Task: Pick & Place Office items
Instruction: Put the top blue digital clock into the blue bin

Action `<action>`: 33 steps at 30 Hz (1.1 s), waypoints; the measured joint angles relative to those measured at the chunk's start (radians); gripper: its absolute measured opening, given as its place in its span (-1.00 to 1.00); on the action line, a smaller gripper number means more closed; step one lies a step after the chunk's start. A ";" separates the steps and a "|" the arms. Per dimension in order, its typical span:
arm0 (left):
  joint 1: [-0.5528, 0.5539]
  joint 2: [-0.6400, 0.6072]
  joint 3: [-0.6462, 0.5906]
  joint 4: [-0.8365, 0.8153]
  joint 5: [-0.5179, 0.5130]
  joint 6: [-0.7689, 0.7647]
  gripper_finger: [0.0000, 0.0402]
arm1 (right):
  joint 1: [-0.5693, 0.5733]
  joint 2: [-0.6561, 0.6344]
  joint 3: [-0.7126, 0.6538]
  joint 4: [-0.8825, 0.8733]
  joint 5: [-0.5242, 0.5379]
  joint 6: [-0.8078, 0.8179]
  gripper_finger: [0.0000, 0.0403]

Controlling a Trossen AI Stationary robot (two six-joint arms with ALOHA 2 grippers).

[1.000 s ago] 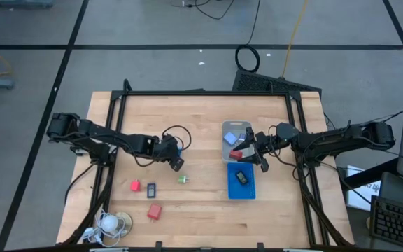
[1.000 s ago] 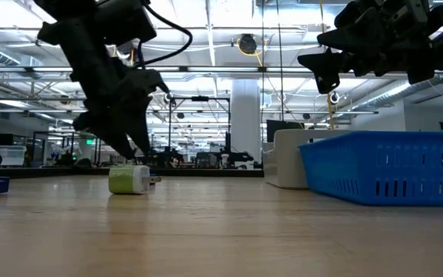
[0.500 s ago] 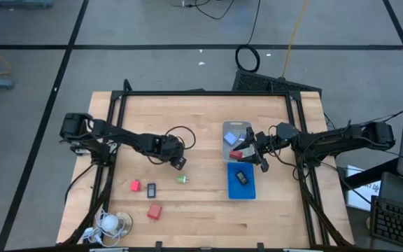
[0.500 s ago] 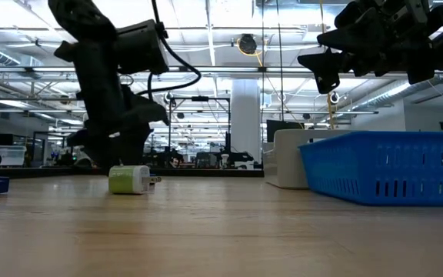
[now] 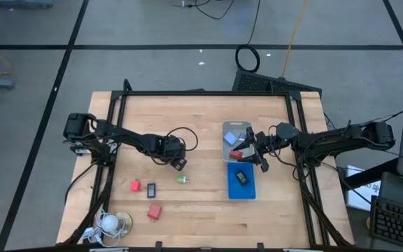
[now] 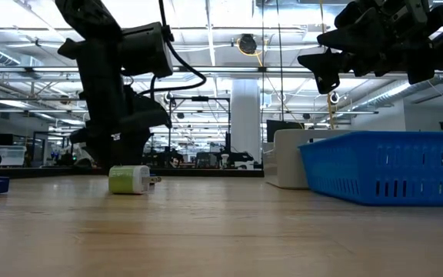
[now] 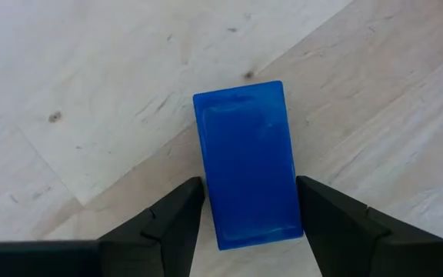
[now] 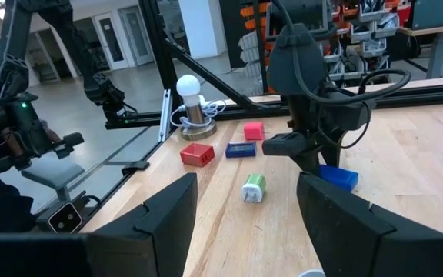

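With my left gripper close to the blue block's middle, it should open and take the block's near end [image 7: 258,229], leaving its far end for my right gripper.
A blue rectangular block [image 7: 248,161] lies flat on the wooden table. My left gripper [image 7: 250,192] points down over it, open, with one finger along each long side. The right wrist view shows the same block [image 8: 338,177] under that gripper. My right gripper [image 8: 246,231] hangs level and open, holding nothing, above the clear tray [image 5: 235,126]. Loose on the table lie a green bit [image 5: 182,179], two red blocks [image 5: 135,185] [image 5: 154,211] and a dark piece [image 5: 151,189]. My left gripper comes from above, pointing down, its fingers [image 7: 179,219] standing across the blue block at the near end of its long sides [image 7: 210,200]. Whether the fingers touch those sides I cannot tell. The block rests flat on the table.
The clear tray holds a light-blue cube [image 5: 230,138] and a red item [image 5: 236,155]. The blue tray [image 5: 250,190] beside it holds a dark piece [image 5: 241,177]. A white round coiled-cord thing [image 5: 109,222] sits at the near left corner. Bare wood lies mid-table.
My left gripper has sunk toward the table and tipped steeper, so it now points down over the blue block. It has been still for the last half second. The block and the other items have not moved.
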 joint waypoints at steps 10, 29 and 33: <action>-0.020 0.002 -0.002 0.000 -0.083 0.116 -0.22 | 0.000 0.000 0.000 0.000 0.000 0.000 0.07; -0.055 -0.136 -0.004 -0.025 -0.132 0.239 -0.66 | 0.000 0.000 0.000 -0.001 0.000 0.000 0.07; -0.066 -0.172 -0.002 -0.016 -0.123 0.240 -0.89 | 0.000 0.000 0.000 -0.003 0.000 0.000 0.07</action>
